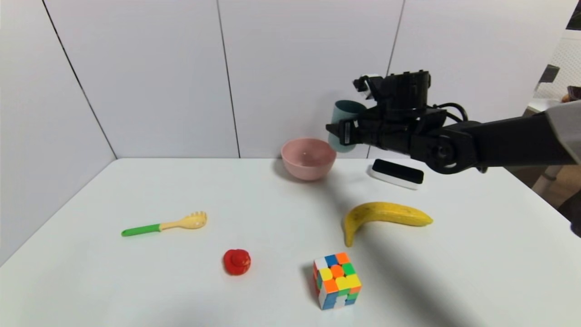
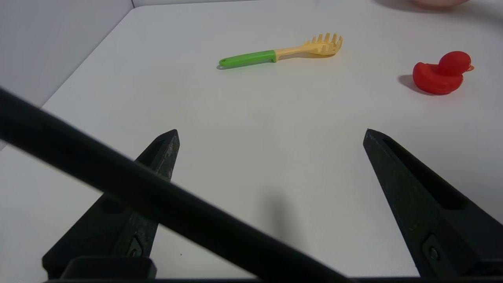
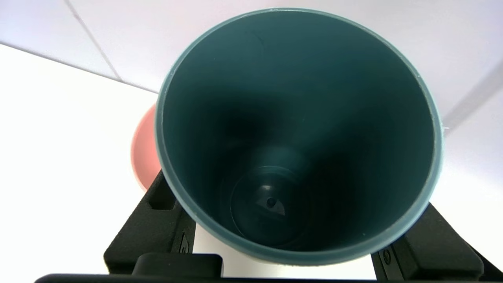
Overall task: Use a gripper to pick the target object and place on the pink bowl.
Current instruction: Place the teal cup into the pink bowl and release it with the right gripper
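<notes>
I need to lower the grey-blue cup, now hanging upright near the back wall, with my right gripper and put it down upright on the inside bottom of the pink bowl (image 1: 309, 163).
The grey-blue cup (image 1: 347, 111) hangs upright in the air near the back wall, just right of and above the pink bowl (image 1: 308, 159). My right gripper (image 1: 338, 131) is shut on the cup, one black finger on each side. In the right wrist view the cup (image 3: 294, 133) fills the frame with its dark inside showing, the fingers (image 3: 157, 220) flank its body, and an edge of the pink bowl (image 3: 143, 153) peeks out beside it. My left gripper (image 2: 271, 133) is open over bare table, holding nothing, and is outside the head view.
On the white table (image 1: 136, 281) lie a banana (image 1: 386, 215), a colour cube (image 1: 337, 280), a red toy duck (image 1: 237, 261), a green-handled pasta spoon (image 1: 165, 225) and a black-and-white box (image 1: 397, 173) behind the banana. A black cable (image 2: 157, 204) crosses the left wrist view.
</notes>
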Motion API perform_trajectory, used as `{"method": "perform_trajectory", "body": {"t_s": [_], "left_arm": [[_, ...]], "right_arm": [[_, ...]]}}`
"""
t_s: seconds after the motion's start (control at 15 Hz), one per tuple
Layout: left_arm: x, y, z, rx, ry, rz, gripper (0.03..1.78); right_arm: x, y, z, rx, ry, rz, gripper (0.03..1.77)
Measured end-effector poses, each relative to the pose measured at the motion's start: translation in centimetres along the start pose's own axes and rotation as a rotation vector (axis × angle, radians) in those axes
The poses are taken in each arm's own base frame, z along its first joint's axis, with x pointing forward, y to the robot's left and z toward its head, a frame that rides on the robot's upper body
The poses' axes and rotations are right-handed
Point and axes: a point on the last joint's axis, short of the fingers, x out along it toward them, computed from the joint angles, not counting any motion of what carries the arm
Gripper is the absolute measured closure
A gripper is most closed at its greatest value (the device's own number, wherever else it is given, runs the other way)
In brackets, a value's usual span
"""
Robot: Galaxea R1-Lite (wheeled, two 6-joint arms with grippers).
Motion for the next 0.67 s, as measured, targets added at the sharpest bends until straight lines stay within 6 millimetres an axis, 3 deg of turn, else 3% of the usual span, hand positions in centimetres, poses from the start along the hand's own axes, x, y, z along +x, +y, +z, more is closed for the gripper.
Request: {"method": "perform_trajectory", "body": {"t_s": [0.4,0.67], "left_arm": [[0.0,0.0,0.0,0.000,0.000,-0.001,0.12],[0.0,0.0,0.0,0.000,0.000,0.000,0.12]], "right_arm": [[4.1,3.3,-1.6,-0.013,0.012,0.064,0.67],[6.1,4.0,-2.0,-0.016,-0.011,0.072,0.67]]}}
